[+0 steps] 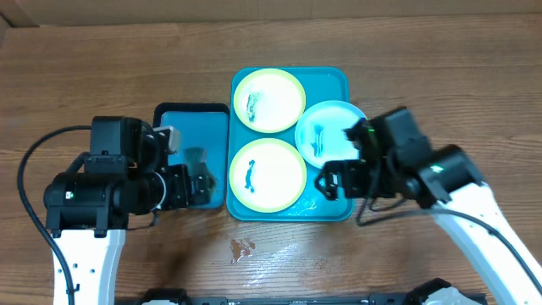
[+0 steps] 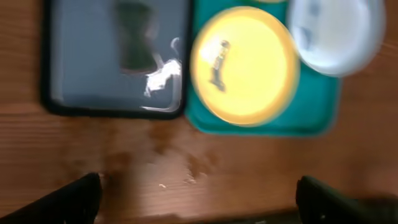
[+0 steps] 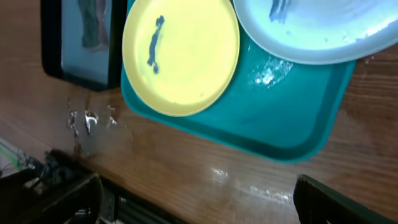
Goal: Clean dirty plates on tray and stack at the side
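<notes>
The near yellow-green plate's rim (image 1: 300,191) (image 3: 220,94), on its side by the teal-rimmed plate, will be gripped by my right gripper to hold the plate for cleaning.
The light-teal tray (image 1: 329,85) holds three plates. One yellow-green plate (image 1: 269,100) lies at its far end and another (image 1: 268,174) at its near end, each with a dark smear. A teal-rimmed plate (image 1: 329,131), also smeared, overlaps the tray's right rim. My left gripper (image 1: 196,185) hangs open over the small blue tray, holding nothing. My right gripper (image 1: 333,182) is open above the tray's near right corner. In the left wrist view the gripper (image 2: 199,202) spans bare wood below the near plate (image 2: 244,65). The right wrist view shows its gripper (image 3: 196,202) open below the near plate (image 3: 180,56) and the teal-rimmed plate (image 3: 311,31).
A smaller dark-rimmed blue tray (image 1: 191,127) sits just left of the big tray with a green sponge (image 1: 196,161) lying in it. A small wet stain (image 1: 242,248) marks the wood in front of the trays. The table's front edge is close below.
</notes>
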